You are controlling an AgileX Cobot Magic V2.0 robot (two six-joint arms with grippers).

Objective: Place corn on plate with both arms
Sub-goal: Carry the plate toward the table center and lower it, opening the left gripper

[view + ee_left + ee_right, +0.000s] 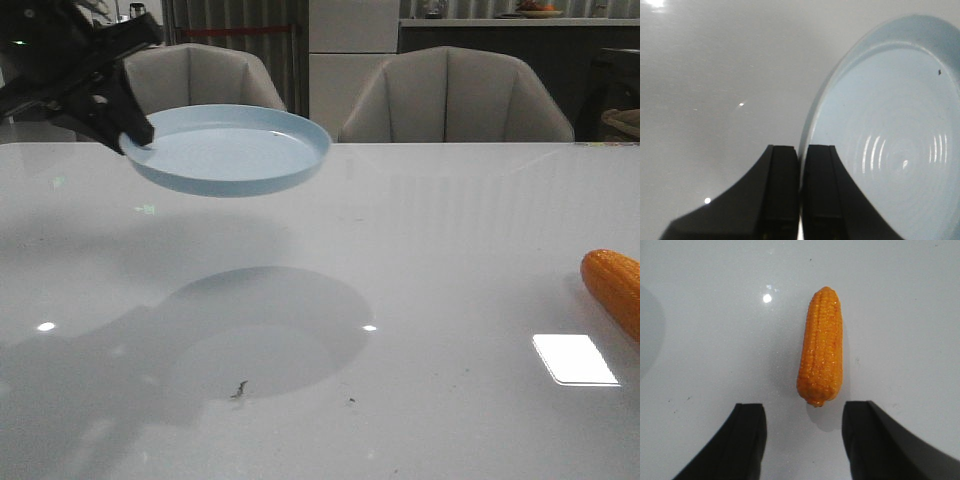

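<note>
Next, my right gripper will go to the middle of the orange-yellow corn [614,286] [822,344] and close there, leaving both of the corn's ends free.
My left gripper [135,135] is shut on the rim of the pale blue plate [235,150] and holds it in the air above the table, at the left. In the left wrist view the plate [890,125] stands beside the closed fingers, its rim pinched at my left gripper [801,155]. The orange-yellow corn [615,288] lies on the table at the right edge. In the right wrist view the corn [821,345] lies lengthwise just beyond my open, empty right gripper [804,412]. The right arm is out of the front view.
The plate's shadow [265,330] falls on the white glossy table [450,230]. Two grey chairs [455,95] stand behind the table's far edge. A bright reflection [574,358] lies near the corn.
</note>
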